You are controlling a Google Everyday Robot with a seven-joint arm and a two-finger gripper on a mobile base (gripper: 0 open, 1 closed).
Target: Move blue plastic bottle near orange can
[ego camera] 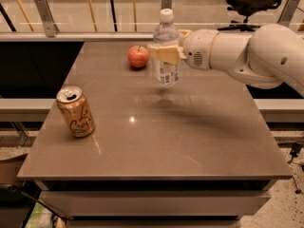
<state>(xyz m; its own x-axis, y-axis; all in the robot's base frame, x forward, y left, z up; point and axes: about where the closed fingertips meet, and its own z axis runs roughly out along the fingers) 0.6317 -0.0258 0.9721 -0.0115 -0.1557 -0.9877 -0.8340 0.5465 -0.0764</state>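
Observation:
My gripper needs to set the clear plastic bottle down on the brown table (124, 116) in front of the apple, next to the orange can.
The plastic bottle (166, 49), clear with a white cap and a white-and-blue label, hangs upright above the table's far middle. My gripper (165, 53) comes in from the right on a white arm and is shut on the bottle at its middle. The orange can (76, 112), orange-tan with dark cursive lettering and a silver top, stands upright at the table's left front. The bottle is well to the right of and behind the can.
A red-orange apple (138, 56) sits on the brown table (190, 141) just left of the bottle. A railing and glass run behind the table. A black office chair (251, 1) stands at the far right. The table's edges drop off on all sides.

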